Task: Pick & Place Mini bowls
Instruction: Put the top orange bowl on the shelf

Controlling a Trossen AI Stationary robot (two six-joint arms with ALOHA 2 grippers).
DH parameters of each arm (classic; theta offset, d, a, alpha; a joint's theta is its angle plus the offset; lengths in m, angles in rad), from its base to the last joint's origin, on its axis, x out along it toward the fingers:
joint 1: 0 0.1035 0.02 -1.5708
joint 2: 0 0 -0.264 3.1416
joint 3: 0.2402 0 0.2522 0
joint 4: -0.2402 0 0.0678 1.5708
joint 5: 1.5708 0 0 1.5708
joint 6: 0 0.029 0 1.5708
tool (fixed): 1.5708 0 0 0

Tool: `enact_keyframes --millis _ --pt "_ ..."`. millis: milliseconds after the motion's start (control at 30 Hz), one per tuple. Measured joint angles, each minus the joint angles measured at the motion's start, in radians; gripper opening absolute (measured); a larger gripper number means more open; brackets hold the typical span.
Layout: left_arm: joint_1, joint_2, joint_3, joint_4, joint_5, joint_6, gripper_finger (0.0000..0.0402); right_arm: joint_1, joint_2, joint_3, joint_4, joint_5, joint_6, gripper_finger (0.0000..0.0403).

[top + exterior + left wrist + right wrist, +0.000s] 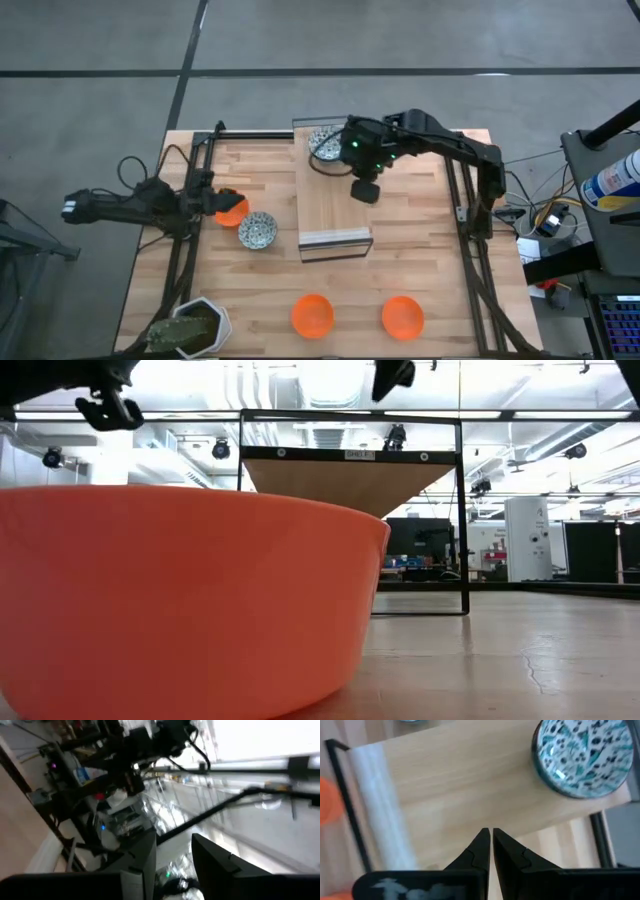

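The orange bowl rests beside the blue-patterned bowl on the table. Next, I should use my left gripper to grab the far-side rim of the orange bowl (242, 200).
One blue-patterned mini bowl (325, 145) (582, 755) sits on the far end of a raised wooden shelf (330, 205). My right gripper (365, 190) (490, 837) hangs shut above the shelf board, pointing down, with nothing in it. At the left, an orange mini bowl (233, 211) and a blue-patterned one (258, 231) rest on the table side by side. My left gripper (212, 203) (172, 865) is just left of the orange bowl, open and tipped upward, with nothing between its fingers. Two more orange bowls (312, 315) (403, 316) sit near the front edge.
A white pot with a green plant (192, 328) stands at the near left corner. The shelf's black frame (350, 452) rises over the table's middle. Black rails (185, 250) (470, 250) run along both table sides. One orange bowl (180, 600) fills the low view.
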Motion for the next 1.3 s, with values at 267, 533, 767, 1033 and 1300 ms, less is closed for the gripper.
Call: enact_keyframes --millis 267,533,767,1033,1300 --pt "0.000 0.034 0.135 -0.410 0.018 0.017 0.0117 0.113 -0.069 -0.038 -0.008 0.041 0.095 0.0018" --pt "0.000 0.130 0.399 -0.962 -0.132 -0.016 0.0117 0.211 -0.123 -0.132 -0.022 0.054 0.110 0.0018" --pt "0.019 0.261 0.575 -1.302 -0.251 -0.075 0.0117 0.273 -0.211 -0.308 0.007 0.053 0.133 0.0018" --pt "0.108 0.433 0.610 -1.366 -0.127 0.011 0.0117 0.280 -0.382 -0.574 0.251 0.044 0.256 0.0018" --pt "0.280 0.574 0.659 -1.510 -0.098 0.331 0.0117 0.295 -0.537 -0.790 0.491 0.027 0.452 0.0018"
